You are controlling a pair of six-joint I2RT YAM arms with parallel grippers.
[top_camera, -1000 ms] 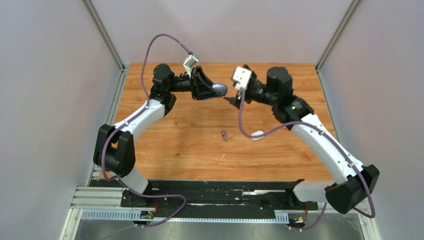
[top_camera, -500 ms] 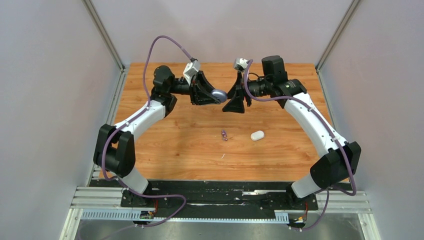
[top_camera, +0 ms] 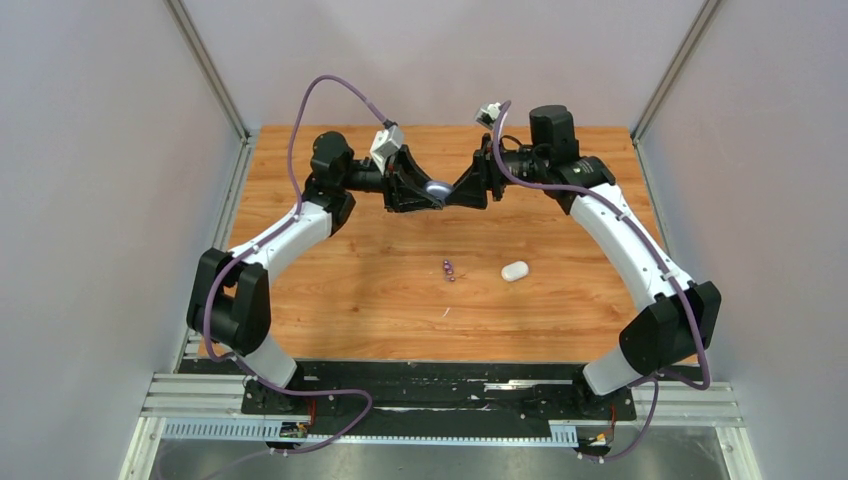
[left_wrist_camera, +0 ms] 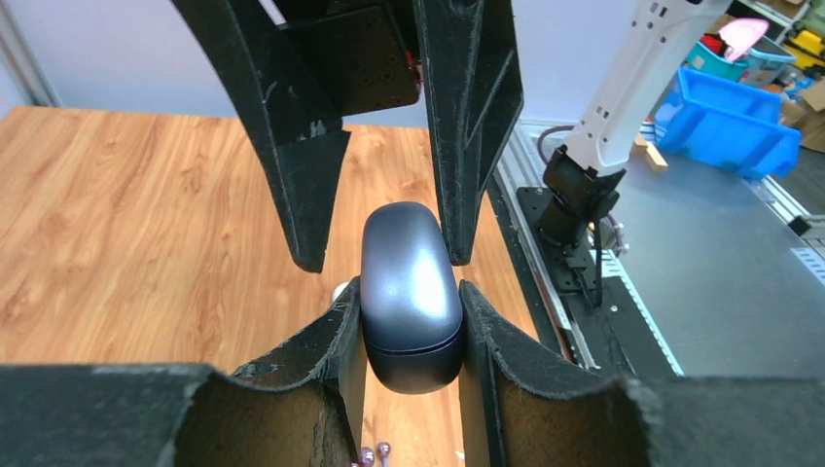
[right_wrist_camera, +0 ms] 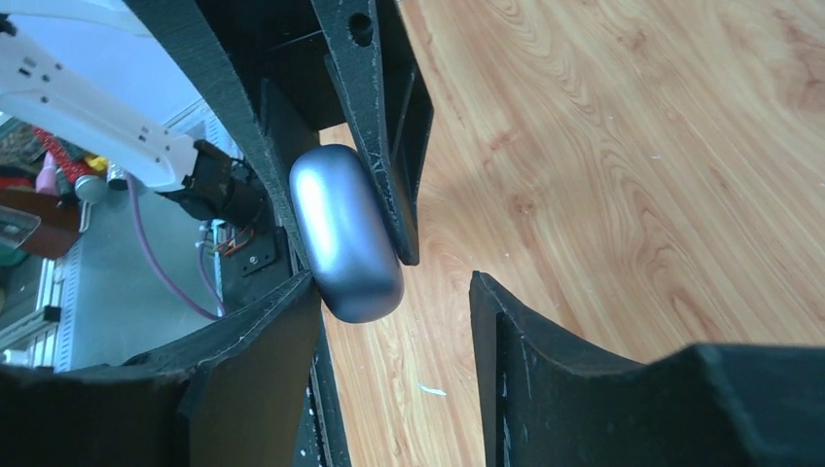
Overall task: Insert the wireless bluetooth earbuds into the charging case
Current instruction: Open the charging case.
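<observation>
I can see my left gripper holds the charging case with its lid shut, so next I swing the lid open with one finger of my right gripper, then pinch the open lid [right_wrist_camera: 352, 248].
A dark grey-purple oval charging case [top_camera: 438, 187], its lid closed, hangs above the far middle of the table. My left gripper [top_camera: 425, 190] is shut on it, and in the left wrist view the case [left_wrist_camera: 411, 292] sits pinched between both pads. My right gripper [top_camera: 458, 192] faces it from the right, open, with its fingers straddling the case's free end [right_wrist_camera: 342, 233]. One finger lies close beside the case and the other stands well apart. Two dark purple earbuds [top_camera: 448, 268] lie together on the wood below, and they also show at the left wrist view's bottom edge as purple earbuds [left_wrist_camera: 375, 452].
A white oval case [top_camera: 515, 271] lies on the table right of the purple earbuds. Grey walls close in the wooden table [top_camera: 330, 290] at the left, right and back. The arms' black base rail [top_camera: 440, 385] runs along the near edge.
My right arm has turned its gripper and brought its narrowing jaws around the end of the held case. The left gripper has hardly moved.
</observation>
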